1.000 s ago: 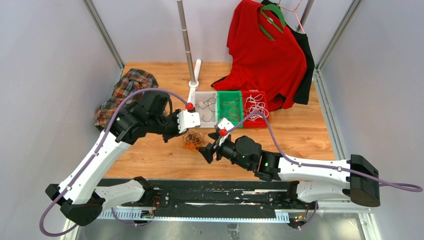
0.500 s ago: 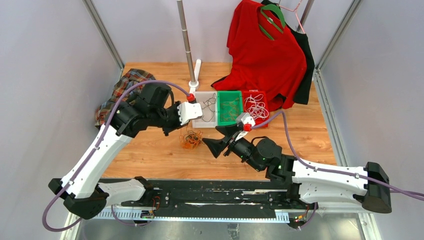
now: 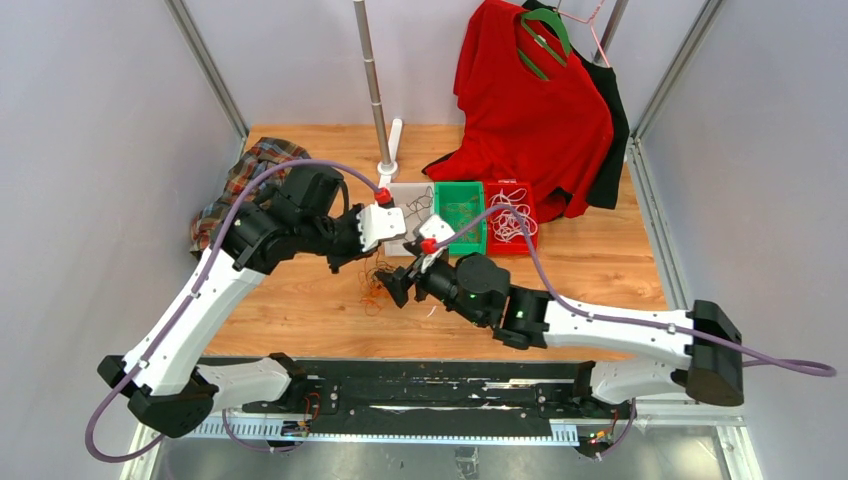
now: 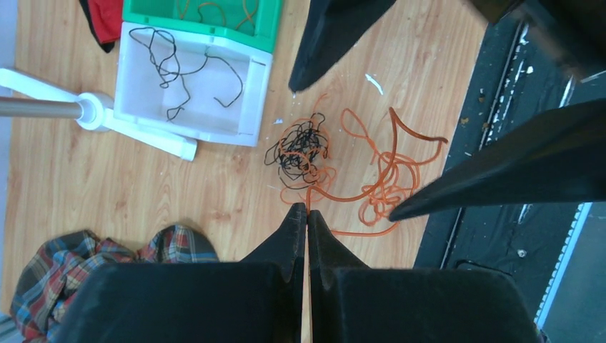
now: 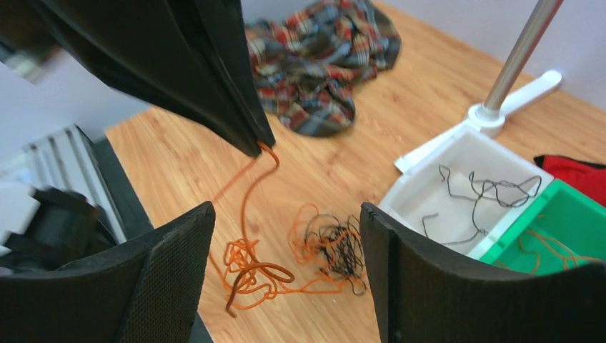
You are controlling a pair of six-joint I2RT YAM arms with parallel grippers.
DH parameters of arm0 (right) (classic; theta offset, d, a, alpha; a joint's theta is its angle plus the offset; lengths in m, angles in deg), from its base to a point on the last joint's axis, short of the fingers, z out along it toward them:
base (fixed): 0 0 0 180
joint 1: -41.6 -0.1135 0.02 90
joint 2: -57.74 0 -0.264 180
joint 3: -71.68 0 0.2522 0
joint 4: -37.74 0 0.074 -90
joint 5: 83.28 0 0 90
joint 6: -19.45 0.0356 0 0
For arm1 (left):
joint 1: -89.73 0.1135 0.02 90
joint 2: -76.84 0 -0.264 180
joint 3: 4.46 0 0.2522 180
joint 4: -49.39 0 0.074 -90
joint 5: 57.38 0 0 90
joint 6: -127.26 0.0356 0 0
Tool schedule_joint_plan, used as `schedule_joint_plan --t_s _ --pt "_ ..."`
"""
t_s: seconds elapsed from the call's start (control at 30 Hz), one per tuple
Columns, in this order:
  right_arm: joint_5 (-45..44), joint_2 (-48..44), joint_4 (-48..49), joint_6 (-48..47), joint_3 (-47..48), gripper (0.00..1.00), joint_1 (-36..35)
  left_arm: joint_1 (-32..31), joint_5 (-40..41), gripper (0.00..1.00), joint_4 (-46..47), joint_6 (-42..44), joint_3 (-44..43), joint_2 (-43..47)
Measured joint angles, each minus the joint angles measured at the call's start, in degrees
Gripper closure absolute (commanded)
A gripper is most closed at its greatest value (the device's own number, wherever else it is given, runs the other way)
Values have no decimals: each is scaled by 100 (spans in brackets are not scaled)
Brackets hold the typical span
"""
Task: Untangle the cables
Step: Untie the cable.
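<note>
Next, my right gripper takes the orange strand (image 4: pixel 393 139) while my left gripper takes a new hold further along, because orange loops lie around the black bunch below my left gripper's hold.
A tangle of cables lies on the wooden table: a loose orange cable (image 4: pixel 379 179) wound with a small black curly bunch (image 4: pixel 300 146). My left gripper (image 4: pixel 307 211) is shut on one orange strand, which hangs slack and curved from its tips (image 5: pixel 257 146). My right gripper (image 5: pixel 286 211) hangs open just above the tangle (image 3: pixel 378 280), its jaws wide and holding nothing, with the orange loops (image 5: pixel 246 275) and black bunch (image 5: pixel 336 246) below the gap.
Three bins stand behind the tangle: a white bin (image 3: pixel 408 222) with black cables, a green bin (image 3: pixel 459 215) with orange ones, a red bin (image 3: pixel 510 215) with white ones. A plaid cloth (image 3: pixel 255 175), pole stand (image 3: pixel 385 165) and hanging red shirt (image 3: pixel 530 110) lie beyond.
My right gripper swung right, then back left over the tangle, opening a little wider. The left gripper rose slightly, keeping its hold on the orange strand, and the tangle has spread out.
</note>
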Motion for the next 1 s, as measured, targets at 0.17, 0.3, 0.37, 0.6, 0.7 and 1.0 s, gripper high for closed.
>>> schedule_joint_plan --t_s 0.17,0.3,0.37,0.6,0.7,1.0 --pt "-7 415 -79 -219 -129 31 94 0 -269 100 -26 4 -46 90" --pt "-111 492 50 -330 -210 41 170 0 -466 100 -26 9 -76 181" --pt "-184 490 240 -350 -319 48 212 0 -549 100 -28 9 -76 214" --pt "-378 487 605 -391 -551 83 306 0 -800 100 -31 7 -83 232" --pt "-455 422 660 -382 -551 95 306 0 -981 100 -26 17 -120 254" --pt "-354 -243 778 -306 -621 99 343 0 -1510 14 72 -55 -46 472"
